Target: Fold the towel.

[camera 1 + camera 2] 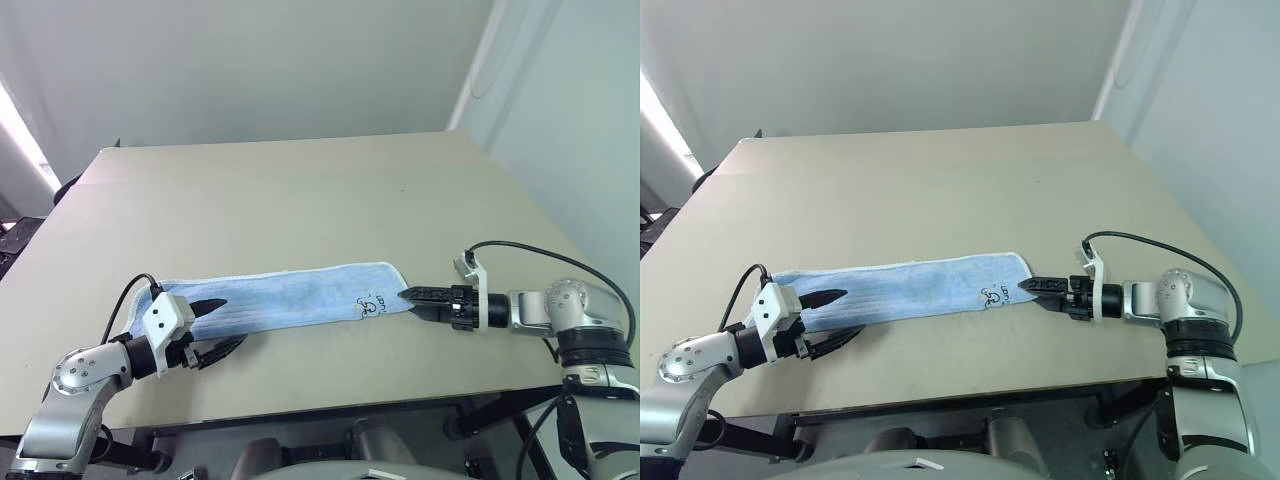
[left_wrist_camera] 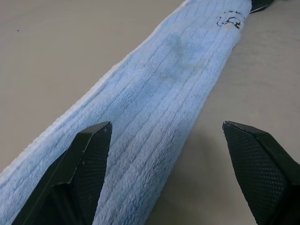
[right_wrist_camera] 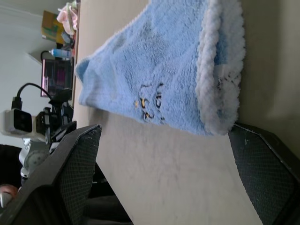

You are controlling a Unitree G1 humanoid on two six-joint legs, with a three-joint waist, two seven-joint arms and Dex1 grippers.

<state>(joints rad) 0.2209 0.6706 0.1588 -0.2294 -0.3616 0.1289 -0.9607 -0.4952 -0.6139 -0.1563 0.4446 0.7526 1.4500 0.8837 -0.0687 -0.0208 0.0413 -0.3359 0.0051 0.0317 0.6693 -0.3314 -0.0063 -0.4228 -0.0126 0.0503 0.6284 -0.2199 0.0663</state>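
My left gripper's wrist is over the light blue towel's plain end, so next my right gripper takes the embroidered end [image 1: 388, 298] and pulls the towel clear before folding.
The light blue towel [image 1: 290, 298] lies on the table as a long narrow strip running left to right. A small dark embroidered mark [image 1: 372, 305] sits near its right end. My left gripper [image 1: 220, 325] is open at the strip's left end. One of its fingers [image 2: 89, 164] is over the cloth and the other over bare table beside the near edge. My right gripper [image 1: 410, 300] is open just off the right end, pointing at it, and the rounded towel end [image 3: 206, 93] lies just ahead of its fingertips. Nothing is held.
The tan table [image 1: 300, 190] stretches wide behind the towel. Its front edge [image 1: 330, 405] runs close below both grippers. Black cables loop over each wrist. A pale wall stands beyond the far edge.
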